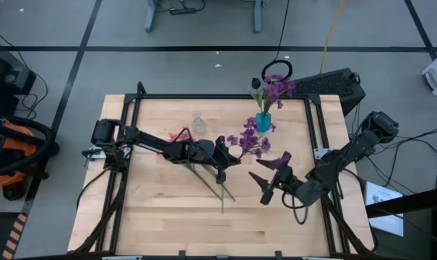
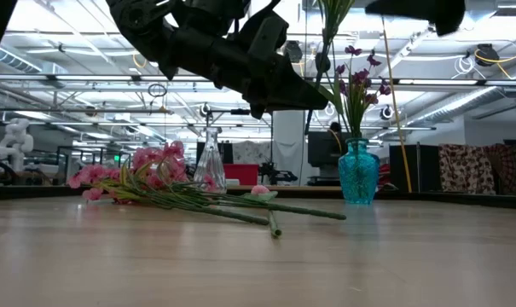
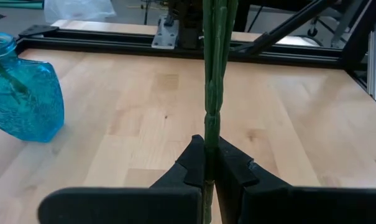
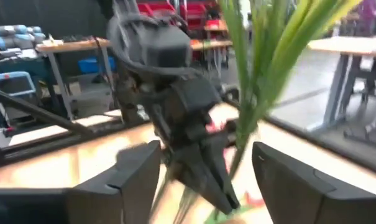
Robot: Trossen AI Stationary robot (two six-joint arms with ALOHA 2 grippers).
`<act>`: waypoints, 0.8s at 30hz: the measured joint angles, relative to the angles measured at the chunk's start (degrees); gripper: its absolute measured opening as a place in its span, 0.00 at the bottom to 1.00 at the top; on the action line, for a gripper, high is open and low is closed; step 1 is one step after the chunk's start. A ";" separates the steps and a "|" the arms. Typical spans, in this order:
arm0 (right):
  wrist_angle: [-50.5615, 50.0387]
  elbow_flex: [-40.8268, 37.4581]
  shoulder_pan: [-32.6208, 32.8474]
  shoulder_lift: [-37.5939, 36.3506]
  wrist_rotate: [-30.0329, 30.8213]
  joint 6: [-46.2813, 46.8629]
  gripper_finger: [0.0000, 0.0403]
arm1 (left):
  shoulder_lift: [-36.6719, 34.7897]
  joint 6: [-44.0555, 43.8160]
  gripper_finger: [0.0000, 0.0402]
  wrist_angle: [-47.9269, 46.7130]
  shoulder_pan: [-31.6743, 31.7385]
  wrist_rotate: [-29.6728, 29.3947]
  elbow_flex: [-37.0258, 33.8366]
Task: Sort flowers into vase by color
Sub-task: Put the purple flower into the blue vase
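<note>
The robot's right gripper needs to close on the base of the leaves [image 1: 240, 153] [image 4: 245, 124] of the purple-flowered spray, just above the fingers of the left gripper.
My left gripper [image 1: 222, 157] hangs over the table's middle, shut on a purple-flowered spray [image 1: 248, 141]. In the low view it shows high up [image 2: 285, 85], with the green stem [image 2: 328, 47] rising from it. A blue vase [image 1: 263, 121] [image 3: 23, 93] stands at the far side with purple flowers in it. A clear glass vase [image 1: 198, 124] [image 2: 210, 162] stands left of it. Pink sprays [image 2: 125, 179] lie flat on the table, their stems [image 1: 212, 184] pointing toward the near edge. My right gripper [image 1: 269, 184] [image 4: 200, 186] is open, right of the left gripper and facing it. My left gripper pinches the purple spray's green stem [image 3: 210, 124] between its two fingers [image 3: 237, 168]. The stem runs on straight past the fingertips. The spray is lifted clear of the table, its blossoms [image 1: 251, 141] to the gripper's right and far side.
Black frame rails [image 1: 218, 96] run along the table's edges. Bare wood [image 1: 153, 209] lies toward the near-left corner. The blue vase stands just beyond both grippers, and the pink stems lie under the left gripper.
</note>
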 joint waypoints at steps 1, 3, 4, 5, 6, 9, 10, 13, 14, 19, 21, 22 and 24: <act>-1.66 0.00 -0.06 0.26 0.30 2.41 0.62 | 0.00 0.00 0.04 0.00 -0.03 0.00 0.00; -2.72 0.00 -0.34 1.13 2.69 4.03 0.63 | -0.33 0.06 0.04 -0.18 -0.03 0.00 0.00; -2.75 0.00 -0.39 1.68 4.54 3.97 0.63 | -0.44 0.12 0.04 -0.01 -0.04 0.02 0.00; -2.47 0.00 -0.43 2.12 6.36 3.27 0.64 | -0.54 0.15 0.04 0.13 -0.04 0.02 0.00; -1.88 0.00 -0.60 2.51 8.12 2.16 0.64 | -0.84 0.13 0.04 -0.07 -0.04 0.00 0.00; 1.39 0.00 -2.04 3.14 9.37 -2.05 0.63 | -1.30 0.17 0.04 0.00 -0.04 0.00 0.00; 2.70 0.00 -2.54 3.23 8.56 -3.68 0.63 | -1.31 0.25 0.04 0.00 -0.09 0.00 0.00; 7.73 0.00 -4.32 3.24 4.95 -8.20 0.63 | -1.32 1.59 0.04 -0.37 -0.52 -0.02 -0.02; 9.40 0.00 -4.78 3.24 4.28 -9.71 0.63 | -1.39 1.68 0.04 -0.22 -0.64 -0.01 -0.01; 16.41 0.02 -6.57 3.24 1.60 -15.69 0.63 | -1.46 1.68 0.04 -0.10 -0.70 0.00 0.00; 17.91 0.02 -7.26 3.24 1.16 -16.22 0.63 | -1.47 1.66 0.04 0.34 -0.68 -0.02 -0.01; 18.41 0.02 -7.63 3.24 1.18 -16.26 0.63 | -1.47 1.66 0.04 0.65 -0.69 -0.02 -0.01; 18.69 0.02 -8.46 3.24 1.20 -16.33 0.63 | -1.46 1.63 0.04 1.07 -0.73 -0.02 -0.02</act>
